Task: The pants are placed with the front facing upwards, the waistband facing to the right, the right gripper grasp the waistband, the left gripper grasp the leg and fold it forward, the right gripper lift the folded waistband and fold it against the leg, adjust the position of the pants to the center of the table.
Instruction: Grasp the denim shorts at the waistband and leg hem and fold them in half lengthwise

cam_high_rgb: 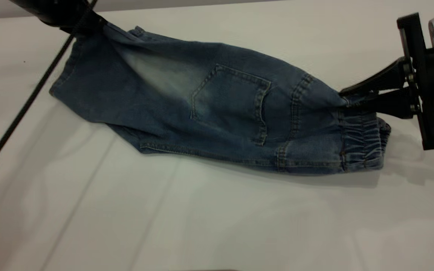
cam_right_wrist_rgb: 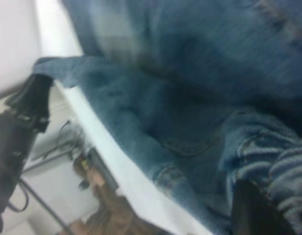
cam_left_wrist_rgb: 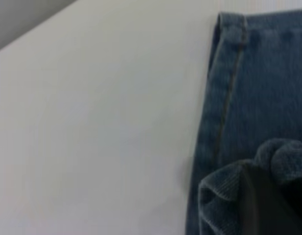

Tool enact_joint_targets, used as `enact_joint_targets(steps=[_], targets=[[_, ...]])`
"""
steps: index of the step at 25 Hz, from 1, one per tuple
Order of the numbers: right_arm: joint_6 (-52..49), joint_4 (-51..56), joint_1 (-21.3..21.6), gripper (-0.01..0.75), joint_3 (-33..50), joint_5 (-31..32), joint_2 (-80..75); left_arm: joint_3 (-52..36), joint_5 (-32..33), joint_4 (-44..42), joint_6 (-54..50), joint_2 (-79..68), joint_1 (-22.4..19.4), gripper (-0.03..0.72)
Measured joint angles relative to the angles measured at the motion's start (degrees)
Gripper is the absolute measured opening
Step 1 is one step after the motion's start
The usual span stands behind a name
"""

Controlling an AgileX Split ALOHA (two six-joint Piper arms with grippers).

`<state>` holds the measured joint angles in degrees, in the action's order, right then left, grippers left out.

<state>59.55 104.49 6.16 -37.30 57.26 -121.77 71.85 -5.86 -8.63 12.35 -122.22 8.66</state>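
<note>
I hold the waistband only at its far edge with my right gripper, so I will open it and take the waistband's middle (cam_high_rgb: 360, 140) before folding it over the leg.
The blue denim pants (cam_high_rgb: 217, 109) hang stretched between both grippers just over the white table (cam_high_rgb: 217, 218), folded lengthwise with a back patch pocket (cam_high_rgb: 232, 101) showing. At the right, my right gripper (cam_high_rgb: 347, 98) is shut on the upper edge of the puckered waistband (cam_high_rgb: 360, 143). In the right wrist view the gathered waistband (cam_right_wrist_rgb: 283, 171) bunches around a dark finger (cam_right_wrist_rgb: 254, 210). At the far left, my left gripper (cam_high_rgb: 96, 24) is shut on the leg's corner. The left wrist view shows the leg hem (cam_left_wrist_rgb: 229, 88) and denim puckered around a finger (cam_left_wrist_rgb: 268, 205).
A black braided cable (cam_high_rgb: 21, 109) trails from the left arm diagonally across the table's left side. The table's far edge (cam_high_rgb: 187, 6) runs close behind the pants. White surface extends in front of the pants.
</note>
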Motion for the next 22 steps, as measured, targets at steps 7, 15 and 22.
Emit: enact_joint_targets(steps=[7,15,22], targets=[[-0.51,-0.2,0.0,0.09,-2.89,-2.48,-0.55,3.57,-3.04,-0.05,-0.21,-3.76,0.05,0.211],[1.15,-0.21,0.0,0.486,-5.41,3.19,-0.61,3.59,0.92,-0.05,-5.53,-3.06,0.12,0.473],[-4.8,-11.33,-1.08,0.659,-5.03,7.63,-0.61,3.63,3.7,-0.05,-5.36,-1.25,0.65,0.482]])
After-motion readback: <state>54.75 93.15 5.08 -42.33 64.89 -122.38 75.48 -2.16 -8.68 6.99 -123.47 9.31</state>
